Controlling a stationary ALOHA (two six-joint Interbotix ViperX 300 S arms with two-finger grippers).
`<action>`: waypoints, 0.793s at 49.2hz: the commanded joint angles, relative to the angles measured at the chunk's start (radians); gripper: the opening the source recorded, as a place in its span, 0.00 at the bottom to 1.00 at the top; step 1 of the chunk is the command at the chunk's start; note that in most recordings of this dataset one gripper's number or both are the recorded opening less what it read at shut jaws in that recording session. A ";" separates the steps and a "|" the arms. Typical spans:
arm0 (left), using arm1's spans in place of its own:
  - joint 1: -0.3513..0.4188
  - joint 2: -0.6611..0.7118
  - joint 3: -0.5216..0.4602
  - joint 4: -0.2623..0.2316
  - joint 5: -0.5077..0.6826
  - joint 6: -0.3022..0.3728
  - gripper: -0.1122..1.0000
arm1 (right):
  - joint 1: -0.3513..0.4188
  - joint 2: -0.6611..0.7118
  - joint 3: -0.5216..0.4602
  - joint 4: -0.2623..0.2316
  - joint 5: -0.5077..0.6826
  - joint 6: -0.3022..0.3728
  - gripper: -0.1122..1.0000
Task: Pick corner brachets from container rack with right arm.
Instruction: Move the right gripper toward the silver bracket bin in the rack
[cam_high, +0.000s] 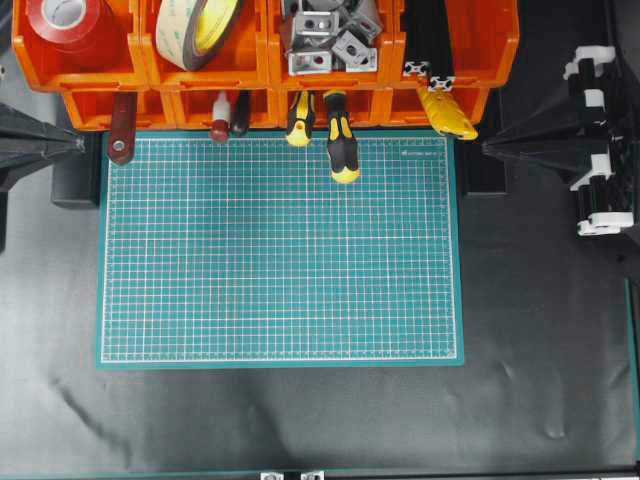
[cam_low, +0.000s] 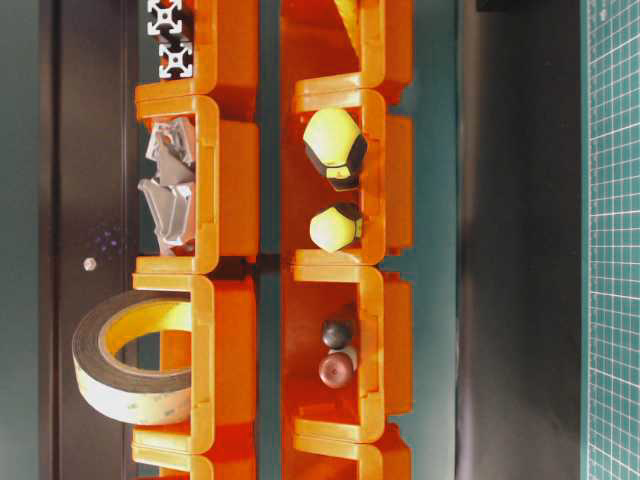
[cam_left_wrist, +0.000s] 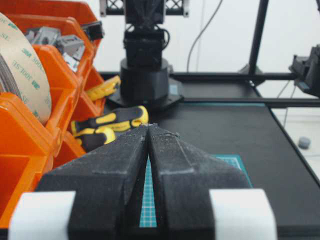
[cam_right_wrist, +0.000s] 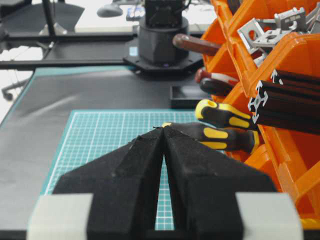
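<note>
Next, my right gripper should go to the orange container rack's upper bin and close on the two corner brackets (cam_high: 319, 25) just behind the front one.
Several silver-grey corner brackets (cam_high: 330, 40) lie piled in an upper bin of the orange container rack (cam_high: 250, 75) along the far edge of the mat. They also show in the table-level view (cam_low: 170, 190) and in both wrist views (cam_left_wrist: 55, 40) (cam_right_wrist: 270, 32). My right gripper (cam_high: 487, 147) hangs at the right edge, to the right of the rack and apart from it. Its pointed jaws (cam_right_wrist: 163, 127) are shut with nothing in them. At the left edge, my left gripper (cam_high: 80, 145) is likewise shut and empty (cam_left_wrist: 149, 126).
A green cutting mat (cam_high: 280, 250) covers the middle of the black table. Other bins hold a red tape roll (cam_high: 65, 25), a tan tape roll (cam_high: 200, 30) and black slotted bars (cam_high: 430, 50). Yellow-black screwdriver handles (cam_high: 340, 145) and a yellow knife (cam_high: 447, 115) stick out over the mat.
</note>
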 joint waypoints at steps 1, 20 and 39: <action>-0.014 0.017 -0.054 0.029 0.029 -0.044 0.15 | -0.008 0.008 -0.029 0.008 -0.008 0.009 0.11; -0.048 0.044 -0.193 0.037 0.307 -0.112 0.10 | -0.008 0.089 -0.394 0.017 0.620 0.064 0.10; -0.060 0.043 -0.227 0.037 0.453 -0.121 0.10 | -0.080 0.451 -0.911 -0.078 1.289 0.060 0.10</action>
